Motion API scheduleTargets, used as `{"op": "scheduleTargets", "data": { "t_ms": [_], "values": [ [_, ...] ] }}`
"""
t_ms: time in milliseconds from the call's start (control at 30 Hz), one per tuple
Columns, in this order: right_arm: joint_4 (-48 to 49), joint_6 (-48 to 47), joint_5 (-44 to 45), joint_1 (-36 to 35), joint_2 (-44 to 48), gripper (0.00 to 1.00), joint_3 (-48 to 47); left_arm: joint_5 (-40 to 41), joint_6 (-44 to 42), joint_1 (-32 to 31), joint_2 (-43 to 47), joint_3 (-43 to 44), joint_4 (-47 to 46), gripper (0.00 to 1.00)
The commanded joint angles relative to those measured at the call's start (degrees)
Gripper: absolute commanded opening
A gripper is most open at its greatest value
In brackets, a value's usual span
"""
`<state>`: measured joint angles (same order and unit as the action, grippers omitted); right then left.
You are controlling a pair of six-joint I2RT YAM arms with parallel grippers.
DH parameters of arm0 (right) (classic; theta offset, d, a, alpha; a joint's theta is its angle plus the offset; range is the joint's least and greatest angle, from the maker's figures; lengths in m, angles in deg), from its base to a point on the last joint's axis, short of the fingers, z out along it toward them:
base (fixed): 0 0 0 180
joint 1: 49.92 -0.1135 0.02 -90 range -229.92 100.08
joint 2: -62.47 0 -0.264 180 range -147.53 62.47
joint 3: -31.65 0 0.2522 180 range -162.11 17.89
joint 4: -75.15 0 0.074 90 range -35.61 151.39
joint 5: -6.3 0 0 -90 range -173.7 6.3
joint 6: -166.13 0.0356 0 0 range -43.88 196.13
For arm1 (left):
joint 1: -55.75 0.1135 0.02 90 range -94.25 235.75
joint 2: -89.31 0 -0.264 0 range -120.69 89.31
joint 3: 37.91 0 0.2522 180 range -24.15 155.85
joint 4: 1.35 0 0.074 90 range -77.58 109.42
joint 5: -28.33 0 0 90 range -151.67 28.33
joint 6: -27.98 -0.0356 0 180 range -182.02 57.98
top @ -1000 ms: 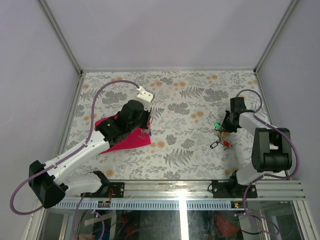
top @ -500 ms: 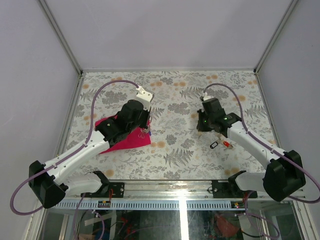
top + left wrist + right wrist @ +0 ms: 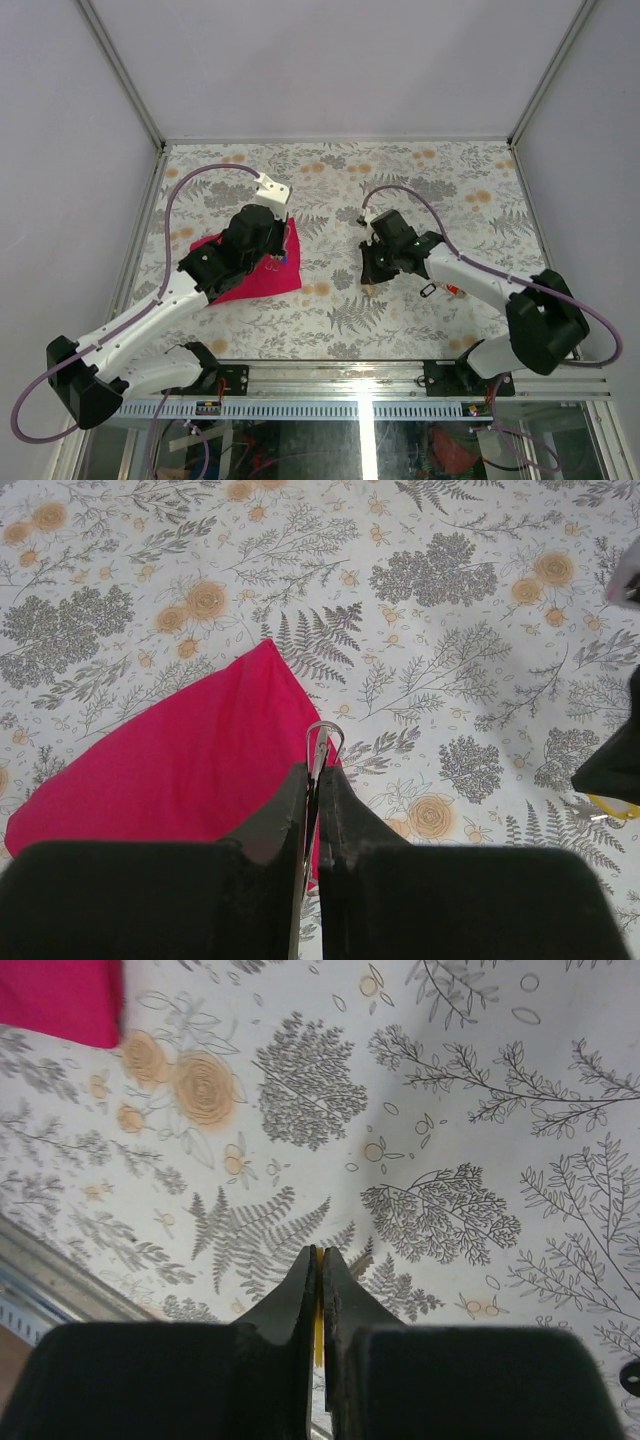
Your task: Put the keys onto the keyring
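Next, I lay the yellow key flat and take it by that metal end (image 3: 586, 812), because my right gripper pinches it by its tag and the metal end is crooked.
My left gripper (image 3: 271, 256) is shut on the keyring (image 3: 323, 740), a thin silvery wire loop that sticks out past the fingertips (image 3: 296, 780), just above the edge of the magenta cloth (image 3: 180, 770). My right gripper (image 3: 371, 279) is shut on a yellow key (image 3: 318, 1305), seen as a thin yellow strip between the pads, held above the floral table near its middle. The yellow key also shows at the right edge of the left wrist view (image 3: 608, 805). A black-tagged key (image 3: 428, 290) and a red key (image 3: 455, 290) lie on the table to the right of the right gripper.
The magenta cloth (image 3: 245, 277) lies on the floral table (image 3: 340, 310) under the left gripper, and its corner shows in the right wrist view (image 3: 60, 995). A metal rail (image 3: 360, 372) runs along the near edge.
The right arm has swung left from the keys at the right to the table's middle, carrying the yellow key. The left gripper has shifted slightly left and back with the keyring.
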<state>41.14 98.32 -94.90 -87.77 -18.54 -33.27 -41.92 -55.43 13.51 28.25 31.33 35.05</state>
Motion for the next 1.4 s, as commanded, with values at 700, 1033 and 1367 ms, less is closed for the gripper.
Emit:
{"op": "scheduleTargets", "data": {
  "t_ms": [700,1033,1367],
  "values": [
    [3.40,-3.67,14.76,2.48,-16.21,0.42,-9.50,0.85,-0.34,0.86,-0.52,0.32,-3.82,0.00],
    [1.51,-16.34,4.93,3.26,-6.50,0.44,-2.66,-0.29,-0.32,1.02,-0.75,0.58,-3.74,0.00],
    [-1.79,-28.95,-4.44,3.23,-12.13,0.39,-6.47,-0.76,-0.51,1.10,-0.99,0.58,-3.65,0.00]
  ]
}}
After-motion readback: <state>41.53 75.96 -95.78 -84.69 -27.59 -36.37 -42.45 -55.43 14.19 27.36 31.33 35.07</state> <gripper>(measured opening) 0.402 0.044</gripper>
